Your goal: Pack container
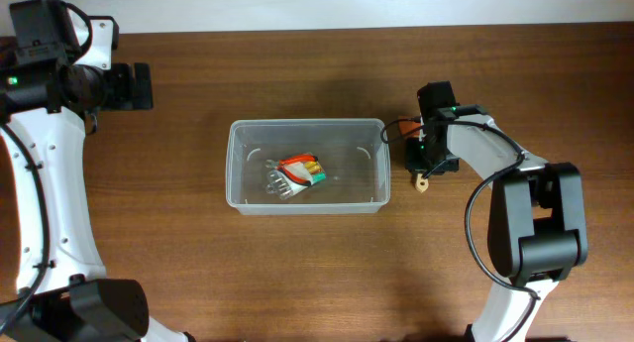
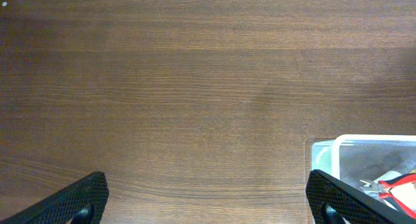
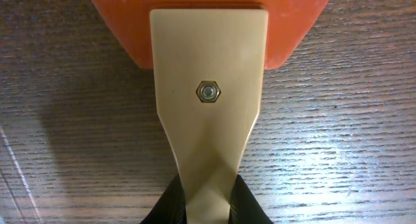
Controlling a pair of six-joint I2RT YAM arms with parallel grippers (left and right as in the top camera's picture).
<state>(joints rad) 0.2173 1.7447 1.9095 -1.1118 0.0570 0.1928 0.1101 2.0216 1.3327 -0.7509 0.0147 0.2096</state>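
My right gripper has the scraper to put down inside the container. Next, I lay it there, partly over the red and black handles of the pliers (image 1: pixel 325 166).
The container (image 1: pixel 307 124) is a clear plastic bin in the middle of the table. It holds pliers (image 1: pixel 294 175) with red and black handles and other small things. Its corner shows in the left wrist view (image 2: pixel 364 145). My right gripper (image 1: pixel 428 166) is just right of the container. In the right wrist view this gripper (image 3: pixel 208 208) is shut on the narrow end of a scraper's tan handle (image 3: pixel 208 120), with its orange blade (image 3: pixel 208 16) over the wood. A tan tip of the scraper (image 1: pixel 423 183) shows overhead. My left gripper (image 1: pixel 139 86) is open and empty at the far left (image 2: pixel 208 204).
The wooden table (image 1: pixel 297 273) runs around the container on all sides. The right arm's base (image 1: pixel 540 223) stands at the right, and the left arm (image 1: pixel 40 183) runs down the left edge.
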